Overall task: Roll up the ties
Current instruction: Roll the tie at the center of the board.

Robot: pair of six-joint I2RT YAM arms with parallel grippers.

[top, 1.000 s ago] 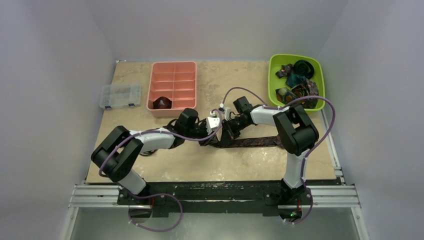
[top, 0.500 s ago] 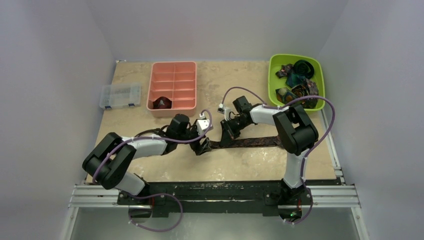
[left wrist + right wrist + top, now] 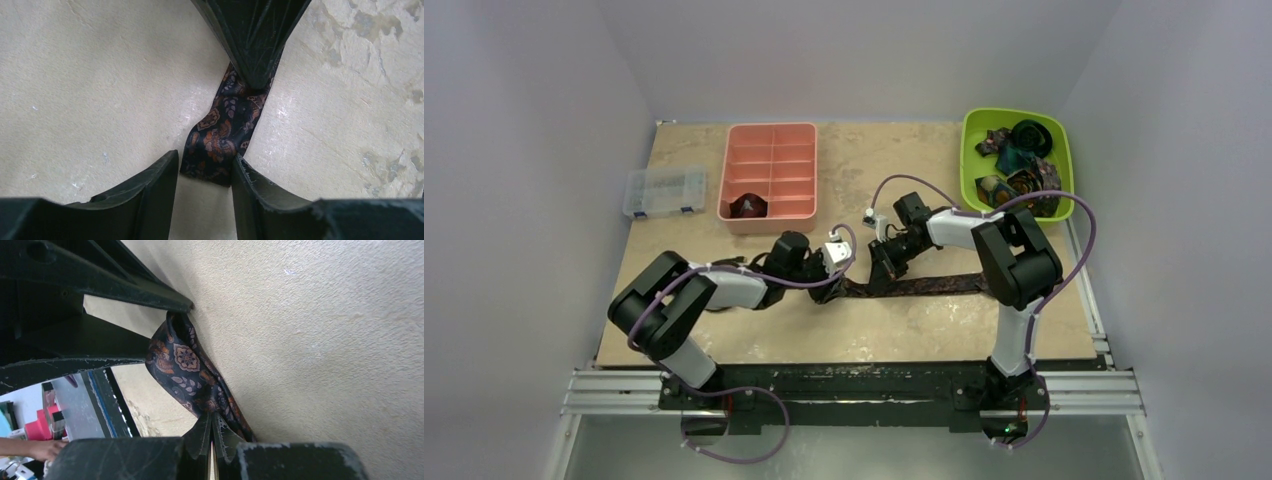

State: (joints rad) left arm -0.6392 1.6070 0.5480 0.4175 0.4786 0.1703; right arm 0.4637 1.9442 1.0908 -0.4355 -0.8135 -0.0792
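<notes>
My right gripper pins the tie's folded end to the tie's strip; it should open and pinch farther along the tie's strip (image 3: 914, 287) while my left gripper rolls the fold.
A dark brown-maroon patterned tie (image 3: 934, 284) lies as a flat strip across the middle of the table. Its narrow end (image 3: 225, 130) reaches between the tips of my left gripper (image 3: 204, 162), whose jaws stand apart around it; the right finger touches the fabric's edge. My right gripper (image 3: 212, 417) is shut, pinching the bunched tie (image 3: 185, 365) a short way along from that end. It shows as dark fingers (image 3: 252, 40) in the left wrist view. A small rolled tie (image 3: 748, 206) sits in the pink tray's near-left compartment. Several more ties (image 3: 1019, 160) fill the green bin.
The pink compartment tray (image 3: 769, 150) stands at the back, left of centre. The green bin (image 3: 969, 150) is at the back right. A clear plastic box (image 3: 664, 192) lies at the left edge. Purple cables loop over both arms.
My left gripper has drawn back to the left and toward the near edge, from beside the right gripper to the tie's end. The right gripper has stayed put, shut.
</notes>
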